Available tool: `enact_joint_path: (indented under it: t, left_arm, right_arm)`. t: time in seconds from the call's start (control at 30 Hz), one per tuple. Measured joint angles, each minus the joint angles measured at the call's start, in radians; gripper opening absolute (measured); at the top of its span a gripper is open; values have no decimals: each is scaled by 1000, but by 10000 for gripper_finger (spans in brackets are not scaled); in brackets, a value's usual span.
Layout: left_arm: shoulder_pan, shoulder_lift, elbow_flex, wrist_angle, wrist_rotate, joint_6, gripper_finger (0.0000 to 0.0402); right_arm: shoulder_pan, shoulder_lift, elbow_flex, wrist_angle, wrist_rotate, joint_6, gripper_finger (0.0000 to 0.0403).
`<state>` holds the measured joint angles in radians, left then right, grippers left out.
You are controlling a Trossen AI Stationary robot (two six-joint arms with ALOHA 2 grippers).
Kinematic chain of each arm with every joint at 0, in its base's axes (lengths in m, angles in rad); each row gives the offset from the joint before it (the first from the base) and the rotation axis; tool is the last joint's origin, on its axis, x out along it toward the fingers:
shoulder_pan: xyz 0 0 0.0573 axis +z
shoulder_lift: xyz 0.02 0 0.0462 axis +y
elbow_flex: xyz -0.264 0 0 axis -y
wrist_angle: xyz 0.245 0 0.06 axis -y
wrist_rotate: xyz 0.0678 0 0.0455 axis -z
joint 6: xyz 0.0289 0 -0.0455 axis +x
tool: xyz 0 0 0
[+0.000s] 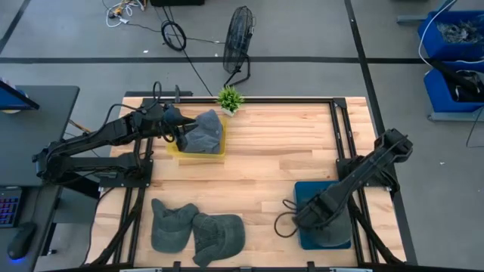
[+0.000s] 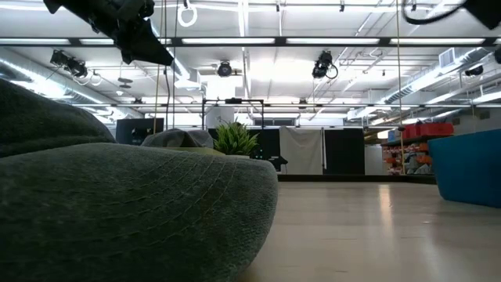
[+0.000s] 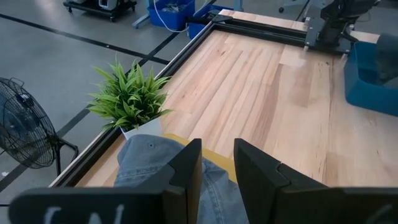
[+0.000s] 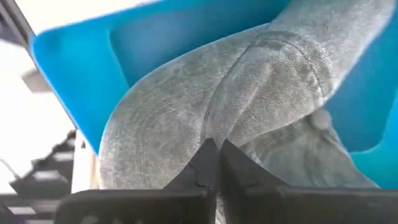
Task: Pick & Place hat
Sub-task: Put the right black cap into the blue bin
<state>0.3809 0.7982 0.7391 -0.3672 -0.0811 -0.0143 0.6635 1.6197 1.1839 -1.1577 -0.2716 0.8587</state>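
Observation:
Next, I open my right gripper, take the cloth (image 4: 219,118) beside the grey hat's brim and settle the hat fully inside, as its brim juts over the blue bin's edge.
A grey hat (image 1: 204,132) lies in a yellow bin (image 1: 198,156) at the table's far left, beside a small potted plant (image 1: 229,98). My left gripper (image 3: 217,165) is open and hovers just above this hat (image 3: 149,162) without touching it; the low view shows the gripper (image 2: 145,43) well above the hat (image 2: 180,139). A second grey hat (image 4: 205,106) is at a blue bin (image 1: 324,215) at the near right. My right gripper (image 4: 216,155) is shut, with its tips on this hat. Two more grey hats (image 1: 172,224) (image 1: 220,234) rest flat on the table's near left. My right gripper has its fingertips together at the grey hat (image 4: 214,134), coming from above into the blue bin. A crease (image 4: 217,99) in the cloth runs away from the tips. Whether any cloth is caught between the fingers cannot be told.
Bare wooden tabletop (image 1: 280,159) stretches between the two bins. A black frame rail (image 1: 287,100) borders the table. On the floor beyond the far edge stands a fan (image 1: 240,34). In the low view a near hat (image 2: 125,211) fills the foreground.

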Motion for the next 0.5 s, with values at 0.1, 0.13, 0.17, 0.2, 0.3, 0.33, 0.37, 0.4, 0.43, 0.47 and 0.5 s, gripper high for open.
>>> enact_joint_path:
  t: [0.1, 0.13, 0.17, 0.2, 0.3, 0.33, 0.37, 0.4, 0.43, 0.47, 0.5]
  left_arm:
    - [0, 0, 0, 0, 0, 0, 99]
    - [0, 0, 0, 0, 0, 0, 99]
    - [0, 0, 0, 0, 0, 0, 99]
    - [0, 0, 0, -1, 0, 0, 99]
    - [0, 0, 0, -2, 0, 1, 99]
    - [0, 0, 0, -3, 0, 1, 99]
    - [0, 0, 0, -3, 0, 1, 99]
    - [0, 0, 0, -4, 0, 1, 99]
    - [0, 0, 0, -4, 0, 2, 99]
    - [0, 0, 0, -4, 0, 2, 99]
    - [0, 0, 0, -4, 0, 2, 99]
  right_arm:
    - [-22, -18, 3, 31, 59, 59, 3]
    - [-28, -19, 3, 54, 77, 72, 2]
    - [-32, -19, 4, 72, 85, 77, 2]
    - [-34, -16, 4, 86, 94, 73, 2]
    - [-37, 12, 6, 103, 99, 40, 2]
    - [-36, 21, 5, 98, 99, 31, 1]
    - [-36, 29, 5, 97, 100, 22, 1]
    - [-35, 37, 5, 99, 100, 22, 2]
    - [-35, 45, 5, 100, 100, 25, 3]
    - [-35, 53, 5, 100, 100, 35, 6]
    - [-35, 60, 5, 101, 100, 46, 10]
